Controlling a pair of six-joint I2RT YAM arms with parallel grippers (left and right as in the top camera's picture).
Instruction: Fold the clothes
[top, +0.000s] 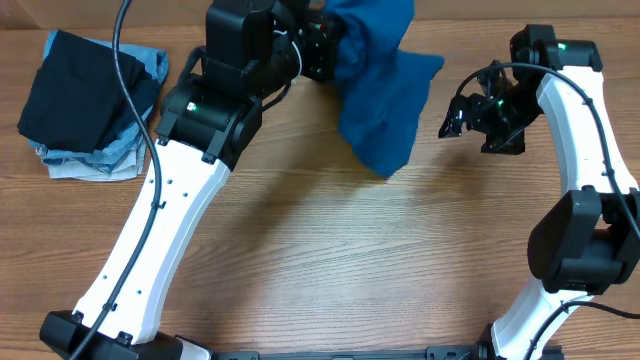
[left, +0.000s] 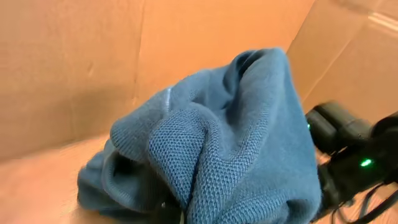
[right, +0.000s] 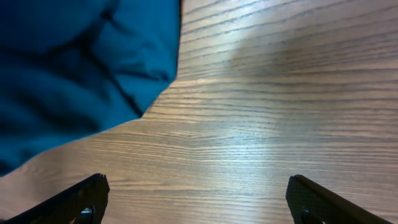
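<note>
The hanging royal-blue T-shirt has a low loose end (top: 398, 155) (right: 151, 90), and my right gripper will go there next and close on it.
The clothes are one royal-blue T-shirt (top: 385, 100), bunched and hanging above the far middle of the table. My left gripper (top: 325, 50) is shut on its upper part. In the left wrist view the blue knit (left: 236, 143) fills the lower middle of the frame and hides the fingers. My right gripper (top: 455, 115) hovers just right of the shirt, apart from it. In the right wrist view this gripper (right: 199, 202) is open over bare wood, its fingertips (right: 81, 202) wide apart, and a hanging fold of the shirt (right: 81, 68) lies up and to the left.
A pile of black and pale-blue garments (top: 85, 100) lies at the table's far left. Brown cardboard walls (left: 74, 62) stand behind the shirt in the left wrist view, where the right arm (left: 348, 149) also shows. The wooden tabletop (top: 380, 260) stretches toward the front.
</note>
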